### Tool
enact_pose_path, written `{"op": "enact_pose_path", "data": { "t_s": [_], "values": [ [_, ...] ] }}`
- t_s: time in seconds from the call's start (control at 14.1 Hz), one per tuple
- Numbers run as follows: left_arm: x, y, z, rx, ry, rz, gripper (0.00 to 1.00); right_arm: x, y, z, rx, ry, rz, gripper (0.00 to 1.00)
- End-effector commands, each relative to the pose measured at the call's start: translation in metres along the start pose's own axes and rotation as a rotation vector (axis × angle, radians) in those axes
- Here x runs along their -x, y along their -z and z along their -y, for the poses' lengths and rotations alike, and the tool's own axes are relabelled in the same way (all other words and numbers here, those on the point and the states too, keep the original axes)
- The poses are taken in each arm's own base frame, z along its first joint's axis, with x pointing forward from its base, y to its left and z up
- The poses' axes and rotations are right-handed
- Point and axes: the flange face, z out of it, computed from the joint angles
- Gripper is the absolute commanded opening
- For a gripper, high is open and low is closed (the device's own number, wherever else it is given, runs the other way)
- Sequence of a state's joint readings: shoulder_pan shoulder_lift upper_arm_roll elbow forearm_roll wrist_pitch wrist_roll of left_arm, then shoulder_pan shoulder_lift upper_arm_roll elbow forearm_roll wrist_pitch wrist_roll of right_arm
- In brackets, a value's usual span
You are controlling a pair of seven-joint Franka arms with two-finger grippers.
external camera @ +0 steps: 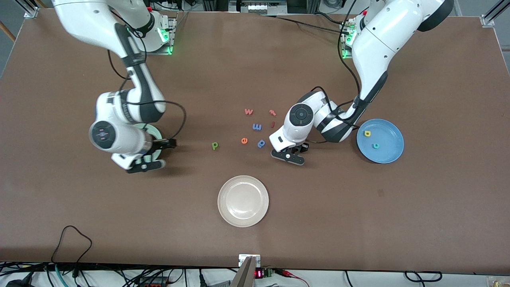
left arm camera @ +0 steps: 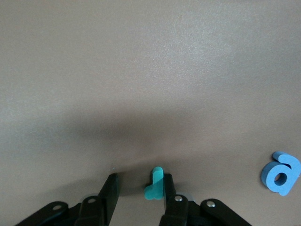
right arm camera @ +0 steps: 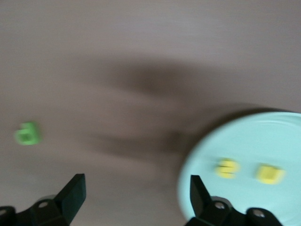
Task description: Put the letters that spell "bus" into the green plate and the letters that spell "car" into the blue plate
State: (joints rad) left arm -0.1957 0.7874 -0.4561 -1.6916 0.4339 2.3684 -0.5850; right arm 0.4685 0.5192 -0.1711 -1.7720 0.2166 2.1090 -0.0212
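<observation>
Next, I close my right gripper on the round part (external camera: 215, 144) (right arm camera: 24, 136) of the bright green "b" between the arms, because the green plate still needs it.
My left gripper (left arm camera: 139, 183) is down at the table beside the loose letters, jaws open around the upright teal "r" (left arm camera: 155, 184). The letter rests against one finger, with a gap to the other. The blue plate (external camera: 388, 153) at the left arm's end holds a yellow "a" (external camera: 367, 133) and a teal "c" (external camera: 375, 146). My right gripper (right arm camera: 136, 193) hangs open and empty beside the green plate (right arm camera: 263, 136), where two yellow letters (right arm camera: 228, 168) lie. The right arm covers most of that plate (external camera: 156, 134) in the front view. The bright green "b" (external camera: 215, 146) lies on the table between the arms.
An orange letter (external camera: 244, 140), two blue letters (external camera: 261, 143) and three red letters (external camera: 248, 111) lie scattered at mid table. A cream-white plate (external camera: 243, 201) sits nearer the front camera.
</observation>
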Motion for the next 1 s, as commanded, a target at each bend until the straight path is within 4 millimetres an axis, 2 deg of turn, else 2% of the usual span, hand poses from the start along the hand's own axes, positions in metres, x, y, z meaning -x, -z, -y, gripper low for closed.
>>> {"op": "enact_pose_path", "data": {
  "t_s": [0.0,0.07,0.21,0.28,0.43,0.57,0.64,0.85,0.92],
  "values": [
    [-0.006,-0.004,0.007,-0.024,0.007,-0.011,0.06,-0.002,-0.013,0.058,-0.006,-0.049,-0.006,0.72],
    [-0.008,-0.001,0.013,-0.029,0.016,-0.011,0.02,-0.002,-0.024,0.072,0.000,-0.084,-0.010,0.71],
    [-0.015,0.011,0.042,-0.061,0.042,0.010,0.00,0.000,-0.044,0.099,0.014,-0.083,-0.019,0.69],
    [-0.020,0.025,0.063,-0.081,0.060,0.022,0.00,-0.001,-0.051,0.102,0.016,-0.096,-0.025,0.69],
    [-0.027,0.069,0.099,-0.134,0.091,0.029,0.00,0.000,-0.060,0.117,0.021,-0.125,-0.043,0.69],
    [-0.024,0.094,0.139,-0.199,0.127,0.097,0.00,0.001,-0.068,0.123,0.027,-0.143,-0.038,0.69],
    [-0.021,0.103,0.167,-0.223,0.148,0.141,0.03,-0.001,-0.069,0.126,0.027,-0.139,-0.045,0.65],
    [0.002,0.109,0.236,-0.272,0.113,0.326,0.04,-0.004,-0.078,0.136,0.032,-0.126,-0.048,0.60],
    [0.009,0.104,0.247,-0.271,0.102,0.365,0.05,-0.004,-0.080,0.137,0.023,-0.135,-0.044,0.60]
  ]
}}
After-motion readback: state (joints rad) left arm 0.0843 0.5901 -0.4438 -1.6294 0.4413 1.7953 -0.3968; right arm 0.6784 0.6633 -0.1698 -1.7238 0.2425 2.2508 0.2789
